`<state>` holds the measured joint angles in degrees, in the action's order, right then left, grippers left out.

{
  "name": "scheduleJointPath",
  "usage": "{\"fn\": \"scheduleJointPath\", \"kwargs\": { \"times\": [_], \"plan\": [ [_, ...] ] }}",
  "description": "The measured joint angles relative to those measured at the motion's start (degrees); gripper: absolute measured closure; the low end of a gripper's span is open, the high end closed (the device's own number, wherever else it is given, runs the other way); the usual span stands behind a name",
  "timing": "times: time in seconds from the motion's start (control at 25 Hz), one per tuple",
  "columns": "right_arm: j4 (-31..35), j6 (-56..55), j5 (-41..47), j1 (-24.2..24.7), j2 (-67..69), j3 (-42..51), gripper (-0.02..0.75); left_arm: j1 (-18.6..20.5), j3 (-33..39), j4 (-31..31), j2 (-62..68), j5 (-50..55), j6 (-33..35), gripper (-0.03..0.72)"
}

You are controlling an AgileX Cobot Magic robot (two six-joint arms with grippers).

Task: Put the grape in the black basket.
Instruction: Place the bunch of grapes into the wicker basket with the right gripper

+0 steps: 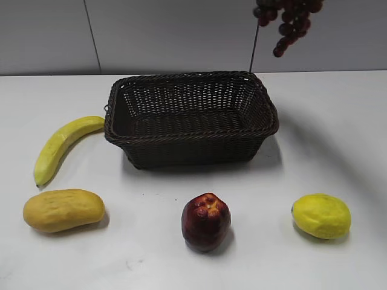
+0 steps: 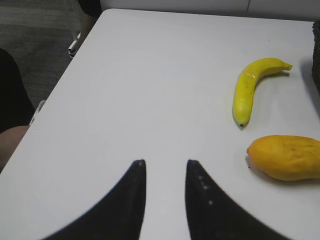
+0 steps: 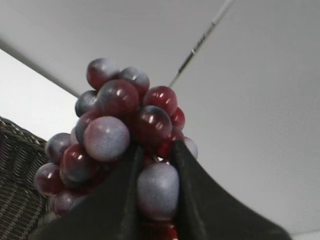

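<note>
Next, my right gripper releases the grape on the bottom of the black basket, toward the end (image 1: pixel 204 106) opposite the banana. The grape now hangs above and to the right of the basket.
The grape (image 1: pixel 289 22) is a bunch of dark purple-red grapes hanging at the top edge of the exterior view, above and behind the right rear corner of the black basket (image 1: pixel 191 139). My right gripper (image 3: pixel 156 150) is shut on the grape (image 3: pixel 117 127) and holds it in the air; the gripper itself is out of the exterior view. A corner of the basket (image 3: pixel 15 180) shows below the bunch in the right wrist view. The basket looks empty. My left gripper (image 2: pixel 164 162) is open and empty over bare table at the far left.
A yellow banana (image 1: pixel 60 145) lies left of the basket, a mango (image 1: pixel 63 209) at front left. A dark red apple (image 1: pixel 206 221) sits in front of the basket and a lemon (image 1: pixel 321 215) at front right. The banana (image 2: pixel 252 87) and mango (image 2: pixel 285 157) also show in the left wrist view.
</note>
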<state>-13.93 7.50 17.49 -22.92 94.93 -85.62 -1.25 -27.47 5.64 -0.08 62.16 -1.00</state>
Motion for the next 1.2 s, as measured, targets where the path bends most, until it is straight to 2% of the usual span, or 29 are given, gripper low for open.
{"fn": "scheduleJointPath", "kwargs": {
  "times": [0.2, 0.44, 0.92, 1.2],
  "plan": [
    [0.0, 0.1, -5.4, -5.0, 4.0, -0.4, 0.619, 0.0, 0.0, 0.0, 0.0, 0.0, 0.0, 0.473],
    [0.0, 0.2, -8.4, -8.1, 11.7, -0.4, 0.619, 0.0, 0.0, 0.0, 0.0, 0.0, 0.0, 0.473],
    [0.5, 0.1, -11.7, -10.0, 26.0, -0.4, 0.619, 0.0, 0.0, 0.0, 0.0, 0.0, 0.0, 0.473],
    [0.5, 0.1, -11.5, -10.0, 28.4, -0.4, 0.619, 0.0, 0.0, 0.0, 0.0, 0.0, 0.0, 0.473]
  ]
}}
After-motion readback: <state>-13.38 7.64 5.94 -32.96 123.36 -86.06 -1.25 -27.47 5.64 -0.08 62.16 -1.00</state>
